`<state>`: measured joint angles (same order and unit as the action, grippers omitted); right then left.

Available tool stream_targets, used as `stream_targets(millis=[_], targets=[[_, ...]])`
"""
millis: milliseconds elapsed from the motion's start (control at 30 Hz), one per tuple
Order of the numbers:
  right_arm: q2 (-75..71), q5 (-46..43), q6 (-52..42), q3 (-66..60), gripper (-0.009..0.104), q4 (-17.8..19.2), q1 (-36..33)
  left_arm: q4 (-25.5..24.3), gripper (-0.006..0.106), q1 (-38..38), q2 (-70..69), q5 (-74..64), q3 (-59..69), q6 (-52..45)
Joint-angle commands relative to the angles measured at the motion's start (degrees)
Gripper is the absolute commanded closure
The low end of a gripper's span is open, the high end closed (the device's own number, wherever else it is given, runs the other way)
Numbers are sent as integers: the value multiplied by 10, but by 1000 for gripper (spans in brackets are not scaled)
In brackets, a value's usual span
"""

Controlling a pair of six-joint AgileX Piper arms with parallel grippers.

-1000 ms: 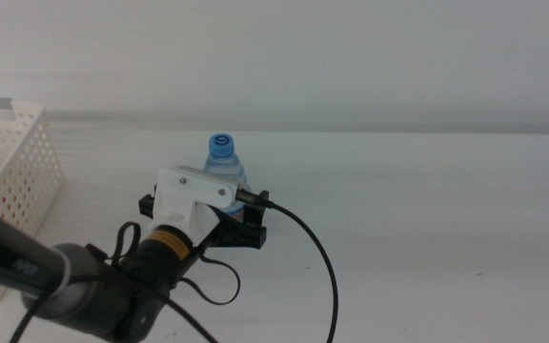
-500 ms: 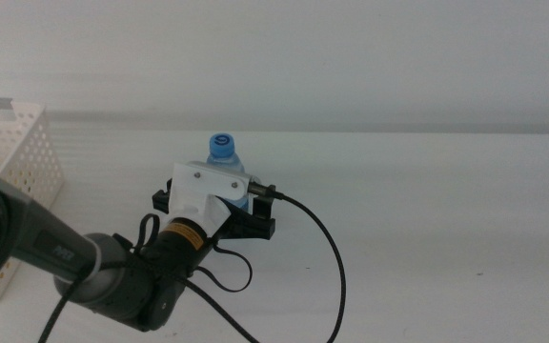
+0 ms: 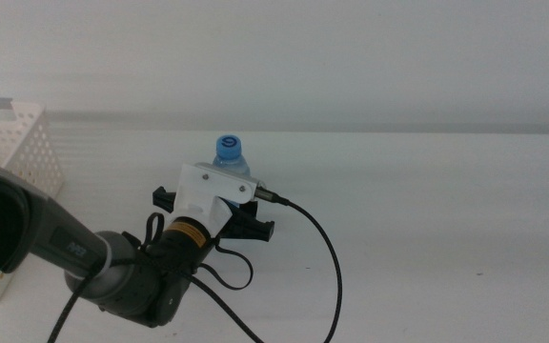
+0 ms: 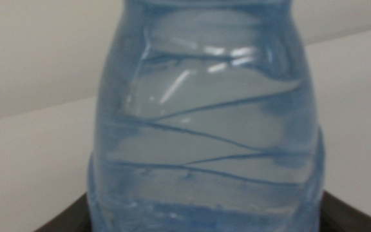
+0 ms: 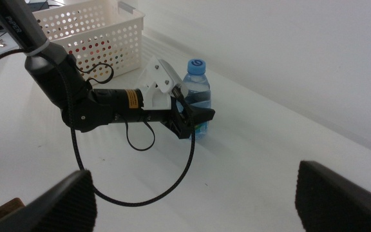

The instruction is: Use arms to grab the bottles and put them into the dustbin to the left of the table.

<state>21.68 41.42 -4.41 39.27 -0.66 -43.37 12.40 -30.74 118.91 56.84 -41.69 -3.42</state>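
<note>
Next, my left gripper lets go of the water bottle inside the white perforated dustbin, toward the end of the dustbin by the pale wall.
A small clear water bottle (image 3: 229, 152) with a blue cap stands upright on the white table (image 3: 427, 210), a little left of centre. My left gripper (image 5: 195, 120) reaches in from the left, its two dark jaws pressed against the bottle's lower sides. In the left wrist view the bottle (image 4: 205, 129) fills the picture, with a jaw at each bottom corner. The white perforated basket (image 3: 22, 143) stands at the far left; the basket (image 5: 95, 29) also shows beyond the left arm in the right wrist view. My right gripper (image 5: 192, 177) waits open, well back from the bottle (image 5: 197, 87).
A black cable (image 3: 327, 267) loops from the left wrist camera across the table toward the near edge. Something red shows through the basket's holes (image 5: 76, 48). A pale wall rises behind the table.
The left arm has pushed forward and slightly right, bringing its jaws around the bottle. The bottle's cap has shifted a little to the right with it.
</note>
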Motion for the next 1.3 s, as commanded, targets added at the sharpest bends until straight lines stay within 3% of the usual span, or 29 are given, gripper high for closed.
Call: stream_targets(millis=[0, 33, 167, 300, 433, 600, 800, 900, 1000, 1267], targets=[[-2, -4, -5, -2, 13, 0, 0, 3, 84, 0, -1, 11, -1, 2], [-2, -4, -5, -2, 13, 0, 0, 3, 102, -1, -13, 19, 11, 26], [-2, -4, -5, -2, 13, 0, 0, 9, 102, -1, -72, 2, 62, 9], [-2, -4, -5, -2, 13, 0, 0, 36, 102, -1, -180, -100, 116, -27], [-2, -4, -5, -2, 13, 0, 0, 50, 102, 3, -305, -288, 127, -45], [-2, -4, -5, -2, 13, 0, 0, 112, 102, 45, -414, -556, 94, -135], [-2, -4, -5, -2, 13, 0, 0, 33, 102, 186, -462, -941, -80, -195], [-2, -4, -5, -2, 13, 0, 0, 28, 102, 264, -441, -1074, -179, -263], [-2, -4, -5, -2, 13, 0, 0, 20, 102, 344, -397, -1164, -289, -307], [-2, -4, -5, -2, 13, 0, 0, -46, 102, 491, -262, -1298, -500, -309]])
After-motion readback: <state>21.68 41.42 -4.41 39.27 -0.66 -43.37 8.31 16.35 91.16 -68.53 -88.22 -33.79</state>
